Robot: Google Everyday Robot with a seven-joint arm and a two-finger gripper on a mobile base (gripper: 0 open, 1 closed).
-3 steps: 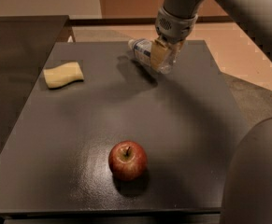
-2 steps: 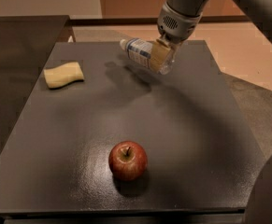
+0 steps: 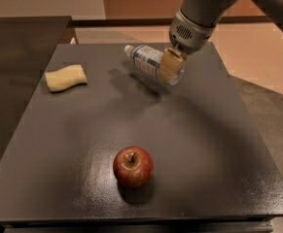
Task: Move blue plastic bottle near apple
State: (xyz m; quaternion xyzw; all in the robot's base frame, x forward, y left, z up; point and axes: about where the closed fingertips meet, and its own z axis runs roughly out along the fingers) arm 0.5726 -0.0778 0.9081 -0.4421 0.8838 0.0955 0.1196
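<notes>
Next, my gripper puts the blue plastic bottle down and lets it go on the dark table [image 3: 164, 133], just behind the dark red apple.
The plastic bottle [image 3: 148, 61] is clear with a white cap pointing left and a pale blue-and-white label. It hangs on its side above the far part of the dark table, casting a shadow below. My gripper [image 3: 170, 66] is shut on the bottle near its base end, coming down from the upper right. The dark red apple [image 3: 133, 167] stands upright with its stem up near the front middle of the table, well apart from the bottle.
A pale yellow sponge-like piece [image 3: 65, 77] lies at the far left of the dark table [image 3: 219, 144]. A darker counter [image 3: 19, 47] adjoins on the left. Floor lies beyond the table's right edge.
The gripper has raised the held bottle slightly higher and carried it slightly toward the front and right; the bottle's shadow is now separate below it. Apple and yellow piece have not moved.
</notes>
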